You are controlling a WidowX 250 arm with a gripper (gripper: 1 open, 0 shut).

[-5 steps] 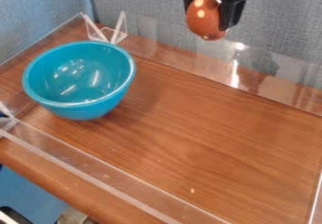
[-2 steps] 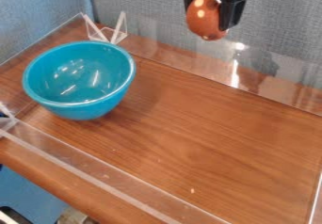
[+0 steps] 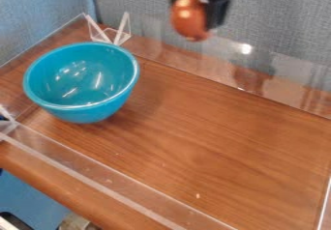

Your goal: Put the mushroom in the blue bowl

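Note:
I will release the mushroom from my gripper on the bottom of the blue bowl, toward the side (image 3: pixel 100 89) that faces the open wooden table.
The mushroom (image 3: pixel 191 18) hangs high over the back of the table, its glossy orange-brown cap showing and its stem hidden. My gripper (image 3: pixel 195 6) points down from the top edge and is shut on the mushroom, dark fingers (image 3: pixel 215 4) on either side of the cap. The blue bowl (image 3: pixel 81 81), a deep turquoise bowl with nothing inside, sits on the wooden table at the left, well below and to the left of the gripper.
The wooden table (image 3: pixel 207 137) is ringed by a low clear plastic wall (image 3: pixel 155 197). A clear plastic corner brace with pale edges rises behind the bowl. A grey textured wall stands at the back.
The gripper has carried the mushroom to the left, toward the bowl's side, in the last half second. The bowl has not moved.

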